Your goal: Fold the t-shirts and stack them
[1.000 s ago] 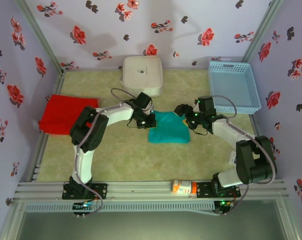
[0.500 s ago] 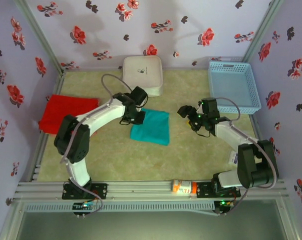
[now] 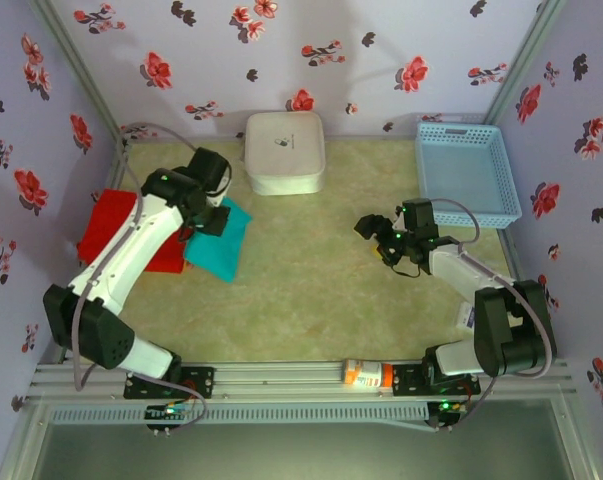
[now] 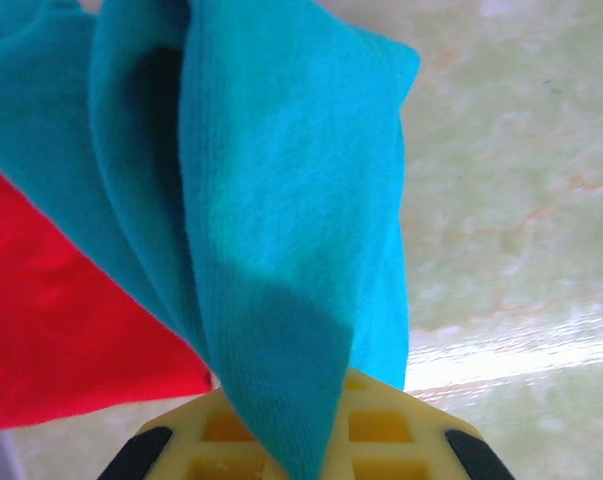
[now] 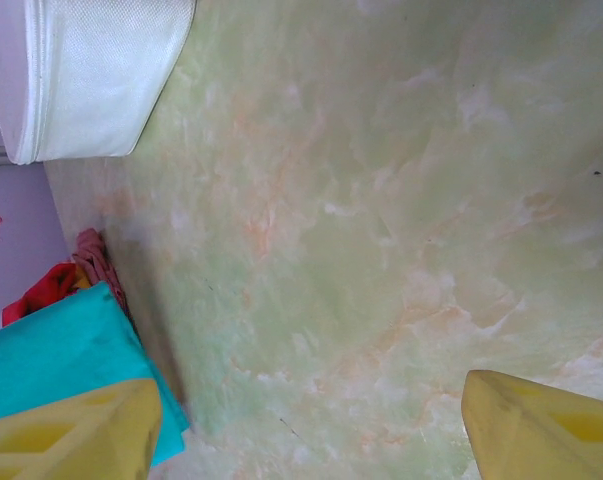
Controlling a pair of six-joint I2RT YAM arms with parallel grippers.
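Next, I lay the folded teal t-shirt, now hanging partly over the red one's edge, squarely on top of the folded red t-shirt [image 3: 143,225] and let go of it there with my left gripper.
The folded teal t-shirt [image 3: 221,240] hangs from my left gripper [image 3: 207,219], which is shut on its edge; in the left wrist view the teal cloth [image 4: 281,230] runs down between the yellow pads. It is at the left of the table, partly over the right edge of the folded red t-shirt [image 3: 121,225], which lies flat by the left wall and shows as red cloth [image 4: 61,340] under the teal one. My right gripper [image 3: 373,232] stands open over bare table at the right, its yellow fingertips [image 5: 541,425] wide apart with nothing between them.
A white square box [image 3: 284,150] sits at the back centre, its corner [image 5: 91,70] in the right wrist view. A light-blue mesh basket [image 3: 466,170] stands at the back right. An orange-capped bottle [image 3: 366,375] lies on the front rail.
My left arm has swung left, carrying the teal t-shirt from the table's centre to the red t-shirt's edge. The right arm has barely moved.
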